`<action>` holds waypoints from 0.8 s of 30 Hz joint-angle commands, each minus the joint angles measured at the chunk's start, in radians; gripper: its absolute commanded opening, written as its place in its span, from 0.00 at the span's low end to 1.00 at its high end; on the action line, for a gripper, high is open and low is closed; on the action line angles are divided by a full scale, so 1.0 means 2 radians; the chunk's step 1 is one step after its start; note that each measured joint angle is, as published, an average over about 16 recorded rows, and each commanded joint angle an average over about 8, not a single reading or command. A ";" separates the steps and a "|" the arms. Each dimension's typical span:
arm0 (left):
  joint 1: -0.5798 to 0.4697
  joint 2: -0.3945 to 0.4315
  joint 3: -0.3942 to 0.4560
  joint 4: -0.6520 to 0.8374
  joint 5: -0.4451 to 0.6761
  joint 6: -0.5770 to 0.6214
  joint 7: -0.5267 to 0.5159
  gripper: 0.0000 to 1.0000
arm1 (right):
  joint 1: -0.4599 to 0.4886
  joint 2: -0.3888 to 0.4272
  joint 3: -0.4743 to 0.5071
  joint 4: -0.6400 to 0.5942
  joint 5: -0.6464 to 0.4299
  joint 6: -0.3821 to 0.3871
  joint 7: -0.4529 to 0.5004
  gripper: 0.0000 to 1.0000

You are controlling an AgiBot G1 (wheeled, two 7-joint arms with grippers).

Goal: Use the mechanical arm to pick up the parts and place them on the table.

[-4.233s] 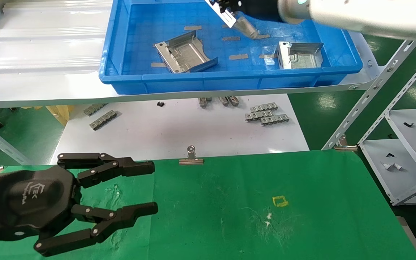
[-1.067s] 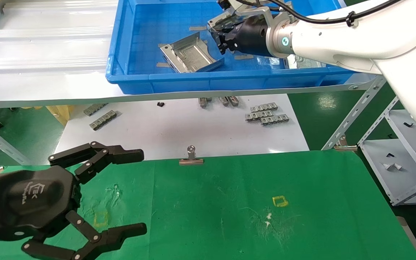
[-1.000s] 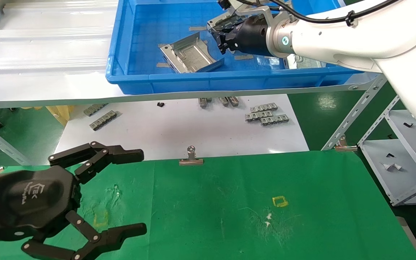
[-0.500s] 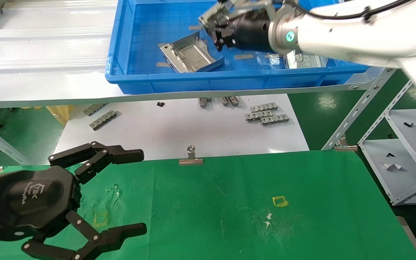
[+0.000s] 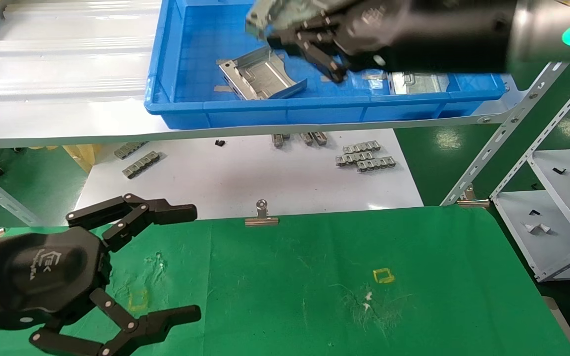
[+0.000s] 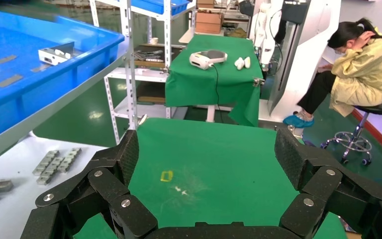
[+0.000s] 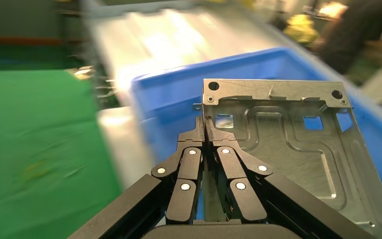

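I should let go of the silver stamped part with my right gripper over the yellow square point(image 5: 385, 268) beside the white scuff on the green table. The part is now lifted off the blue bin's floor.
My right gripper point(image 5: 290, 32) hovers over the blue bin point(image 5: 265, 106), shut on the edge flange of a silver stamped part point(image 5: 275, 11) lifted off the bin floor. In the right wrist view the fingertips of this gripper point(image 7: 205, 124) pinch that part point(image 7: 298, 144) with the plate standing beyond them. Two more parts lie in the bin, one left of its middle point(image 5: 260, 76) and one on the right point(image 5: 418, 81). My left gripper point(image 5: 190, 263) stays open and empty low over the green table point(image 5: 314, 277); the left wrist view shows this gripper point(image 6: 209, 154) wide apart above the cloth point(image 6: 219, 149).
The bin rests on a silvery ribbed shelf point(image 5: 57, 64). Below it a white board point(image 5: 245, 178) carries grey toothed strips point(image 5: 364, 155). A binder clip point(image 5: 262, 217) holds the cloth's far edge. Metal racks point(image 5: 552, 207) stand on the right. Yellow squares point(image 5: 383, 275) mark the cloth.
The right gripper, which was down in the bin a moment ago, has come back up with a part shut in it. The left gripper opened wider early on and has held still since.
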 commanded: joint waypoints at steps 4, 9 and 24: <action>0.000 0.000 0.000 0.000 0.000 0.000 0.000 1.00 | -0.022 0.065 0.018 0.022 0.059 -0.110 -0.065 0.00; 0.000 0.000 0.000 0.000 0.000 0.000 0.000 1.00 | -0.052 0.110 0.008 0.016 0.077 -0.211 -0.124 0.00; 0.000 0.000 0.000 0.000 0.000 0.000 0.000 1.00 | -0.165 0.143 -0.041 -0.059 -0.002 -0.210 -0.315 0.00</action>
